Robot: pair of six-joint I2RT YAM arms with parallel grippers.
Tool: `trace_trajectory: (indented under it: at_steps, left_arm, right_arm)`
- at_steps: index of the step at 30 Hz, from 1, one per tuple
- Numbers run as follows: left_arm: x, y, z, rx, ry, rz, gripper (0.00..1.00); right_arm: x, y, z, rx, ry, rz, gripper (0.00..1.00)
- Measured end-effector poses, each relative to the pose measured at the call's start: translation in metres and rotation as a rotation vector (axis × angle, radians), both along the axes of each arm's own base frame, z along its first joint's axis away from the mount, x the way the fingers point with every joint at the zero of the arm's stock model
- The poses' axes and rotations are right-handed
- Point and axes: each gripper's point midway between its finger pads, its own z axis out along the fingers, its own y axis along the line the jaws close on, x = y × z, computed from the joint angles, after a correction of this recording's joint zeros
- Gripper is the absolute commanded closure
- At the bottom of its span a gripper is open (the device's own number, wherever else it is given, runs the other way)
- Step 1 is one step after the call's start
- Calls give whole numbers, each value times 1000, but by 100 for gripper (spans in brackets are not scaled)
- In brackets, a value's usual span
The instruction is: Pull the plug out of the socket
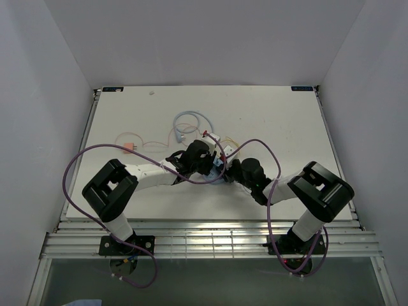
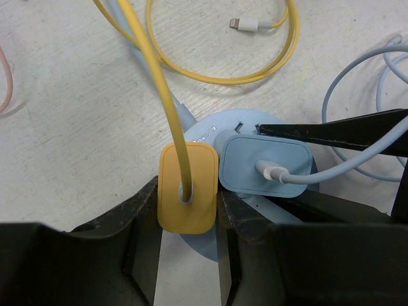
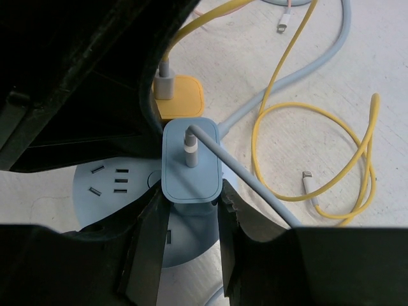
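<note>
Next, my right gripper sets the blue plug free on bare table [image 1: 289, 132] in the spot between the loose yellow cable and the back corner.
The socket [image 3: 108, 185], a round light-blue puck, lies mid-table and is mostly hidden under both grippers in the top view [image 1: 218, 167]. Two plugs stand in it side by side. One is a yellow plug [image 2: 187, 191] with a yellow cord, the other a blue plug [image 3: 191, 162] with a pale-blue cord. My left gripper [image 2: 187, 207] is shut on the yellow plug, one finger on each side. My right gripper [image 3: 191, 204] is shut on the blue plug the same way. Both plugs sit on the puck. In the top view the two grippers [image 1: 205, 159] [image 1: 231, 169] meet over the socket.
A loose yellow cable [image 3: 319, 146] with a white Lightning end [image 3: 307, 183] loops beside the socket. A pale-blue cable coil [image 1: 188, 121] lies behind it. A pink cable with an orange plug [image 1: 131, 146] lies to the left. White walls enclose the table.
</note>
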Motion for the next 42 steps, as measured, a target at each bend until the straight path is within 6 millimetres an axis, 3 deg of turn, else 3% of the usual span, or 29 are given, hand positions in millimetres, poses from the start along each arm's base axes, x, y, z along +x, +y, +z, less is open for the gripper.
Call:
trace_trajectory:
  at_steps: [16,34,37,42]
  left_arm:
    - [-6,-6,-2,-30,-9,-1,100]
    - [-3,-3,-1,-33,-30,49,100]
    - [-2,-3,-1,-35,-30,54,100]
    - [-3,-3,-1,-36,-25,60,100]
  right_arm:
    - [-6,-8,3,120,196,-37,92]
    - [3,-3,61,284,198,-4,92]
    - [18,-18,76,294,184,-63,92]
    - [48,-65,101,274,152,-236,92]
